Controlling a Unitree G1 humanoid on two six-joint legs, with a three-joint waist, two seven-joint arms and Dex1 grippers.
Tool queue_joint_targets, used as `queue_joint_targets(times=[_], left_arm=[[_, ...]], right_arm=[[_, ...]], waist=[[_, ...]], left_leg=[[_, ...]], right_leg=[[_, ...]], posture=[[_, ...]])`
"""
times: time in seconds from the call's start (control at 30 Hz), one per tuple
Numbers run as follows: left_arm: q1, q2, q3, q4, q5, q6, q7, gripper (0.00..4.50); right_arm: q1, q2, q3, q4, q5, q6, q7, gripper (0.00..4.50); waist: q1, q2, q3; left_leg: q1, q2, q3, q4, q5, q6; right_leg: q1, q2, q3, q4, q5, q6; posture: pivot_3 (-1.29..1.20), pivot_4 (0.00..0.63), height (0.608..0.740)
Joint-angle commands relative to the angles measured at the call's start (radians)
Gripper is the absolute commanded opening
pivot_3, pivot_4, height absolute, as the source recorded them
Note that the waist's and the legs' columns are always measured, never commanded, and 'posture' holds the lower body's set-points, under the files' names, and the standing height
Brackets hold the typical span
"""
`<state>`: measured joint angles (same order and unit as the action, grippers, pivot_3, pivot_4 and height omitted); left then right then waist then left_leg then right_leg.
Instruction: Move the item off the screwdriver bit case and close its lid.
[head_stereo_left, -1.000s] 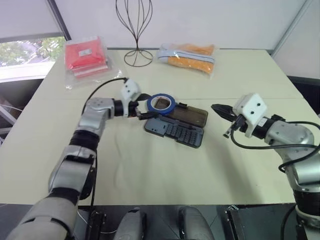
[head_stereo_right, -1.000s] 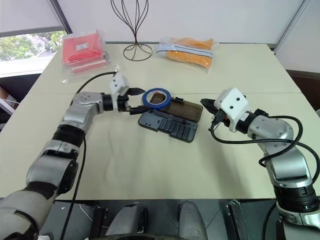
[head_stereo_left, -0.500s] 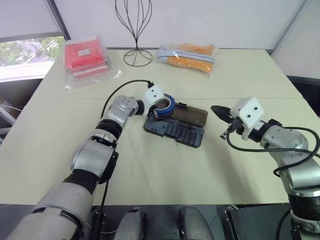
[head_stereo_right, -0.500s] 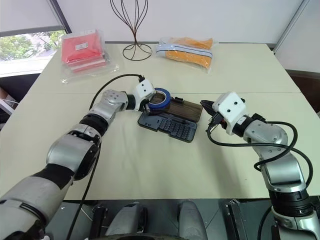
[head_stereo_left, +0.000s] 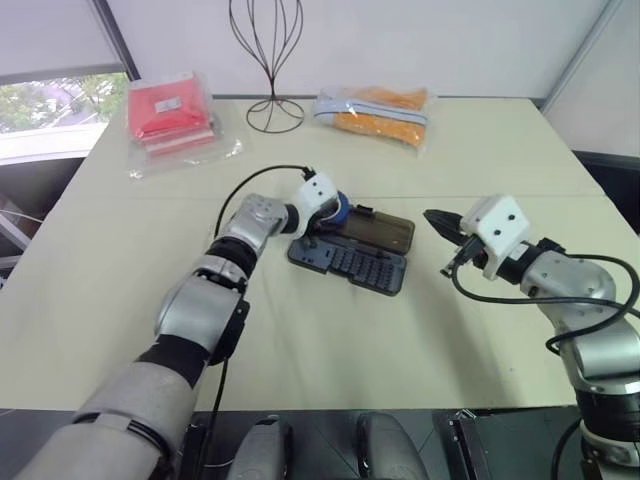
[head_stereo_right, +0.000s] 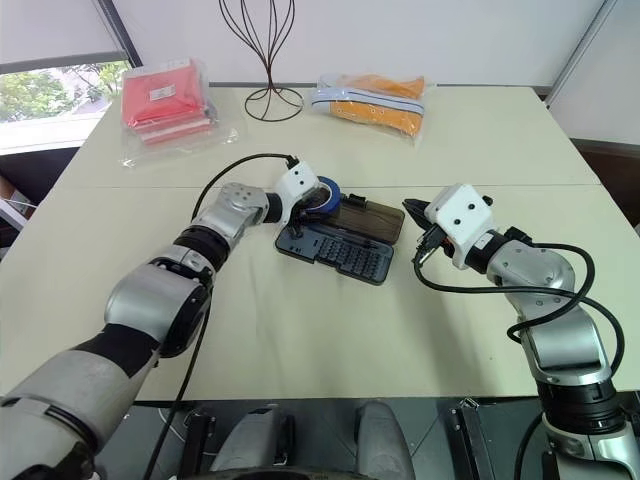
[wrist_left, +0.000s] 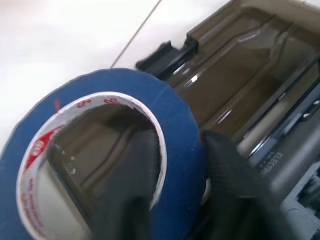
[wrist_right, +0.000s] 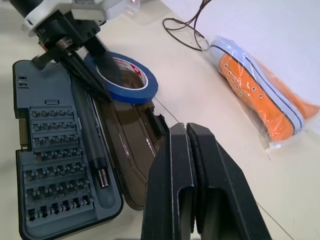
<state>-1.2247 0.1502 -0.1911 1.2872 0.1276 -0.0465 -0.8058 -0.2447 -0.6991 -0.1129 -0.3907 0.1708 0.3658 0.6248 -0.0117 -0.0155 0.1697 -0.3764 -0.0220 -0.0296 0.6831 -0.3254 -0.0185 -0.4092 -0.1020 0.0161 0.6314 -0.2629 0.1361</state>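
Note:
I need to set the blue tape roll down with my left gripper near the table's window-side edge (head_stereo_left: 95, 269), closer to me than the red packet.
The item, a blue tape roll (wrist_left: 175, 125), lies on the smoky lid (head_stereo_left: 380, 232) of the open screwdriver bit case, at the lid's left end. The case's grey base (head_stereo_left: 350, 262) with rows of bits lies flat in front of the lid. My left gripper (wrist_left: 180, 150) is shut on the roll's wall, one finger inside the hollow centre and one outside; the right wrist view shows the same grip on the roll (wrist_right: 131, 95). My right gripper (head_stereo_left: 435, 218) hovers shut to the right of the case, apart from it.
At the back of the table (head_stereo_left: 320, 340) stand a red plastic-wrapped packet (head_stereo_left: 170, 110), a black wire stand (head_stereo_left: 275, 60) and an orange shoe in plastic wrap (head_stereo_left: 378, 108). The lid's black latch tab (wrist_right: 159, 124) sticks out toward the far side.
My left gripper moved right from beside the case onto the blue roll, and its fingers closed from wide open onto the roll's wall. The right arm stayed put.

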Motion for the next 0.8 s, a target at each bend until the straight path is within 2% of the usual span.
queue_joint_targets(times=[0.03, 0.23, 0.5, 0.67, 0.8], left_arm=[[-0.016, -0.003, 0.008, 0.001, 0.017, 0.025, 0.016, 0.45], [-0.028, 0.017, 0.071, -0.017, -0.012, -0.005, 0.131, 0.45], [0.025, 0.129, 0.157, -0.118, -0.044, -0.071, 0.292, 0.45], [0.178, 0.229, 0.273, -0.335, -0.112, 0.049, 0.404, 0.45], [0.390, 0.290, 0.390, -0.662, -0.157, 0.234, 0.538, 0.45]], right_arm=[[0.001, -0.002, -0.020, -0.045, 0.000, -0.012, -0.009, 0.00], [0.001, -0.001, -0.018, -0.046, 0.000, -0.009, -0.011, 0.00], [-0.002, 0.014, 0.013, -0.044, 0.003, -0.007, -0.005, 0.00], [-0.012, 0.026, 0.050, -0.031, 0.008, -0.012, 0.012, 0.00], [-0.033, 0.036, 0.081, -0.011, 0.013, -0.020, 0.030, 0.00]], waist=[[0.000, 0.000, 0.000], [0.000, 0.000, 0.000], [0.000, 0.000, 0.000], [-0.007, 0.000, 0.000], [-0.007, 0.000, 0.000]], left_leg=[[0.000, 0.000, 0.000, 0.000, 0.000, 0.000], [0.000, 0.000, 0.000, 0.000, 0.000, 0.000], [0.000, 0.000, -0.001, 0.000, 0.000, -0.001], [0.000, 0.001, -0.002, 0.000, 0.001, -0.002], [0.000, 0.001, -0.003, 0.000, 0.003, -0.005]], right_leg=[[0.000, 0.000, 0.000, 0.000, 0.000, 0.000], [0.000, 0.000, 0.000, 0.000, 0.000, 0.000], [-0.001, 0.000, 0.000, 0.001, 0.000, 0.000], [-0.002, 0.000, 0.001, 0.002, 0.000, 0.000], [-0.003, 0.000, 0.001, 0.003, 0.000, 0.000]], posture=[[0.00, 0.150, 0.740], [0.00, 0.150, 0.740], [0.00, 0.150, 0.740], [0.00, 0.150, 0.740], [0.00, 0.150, 0.740]])
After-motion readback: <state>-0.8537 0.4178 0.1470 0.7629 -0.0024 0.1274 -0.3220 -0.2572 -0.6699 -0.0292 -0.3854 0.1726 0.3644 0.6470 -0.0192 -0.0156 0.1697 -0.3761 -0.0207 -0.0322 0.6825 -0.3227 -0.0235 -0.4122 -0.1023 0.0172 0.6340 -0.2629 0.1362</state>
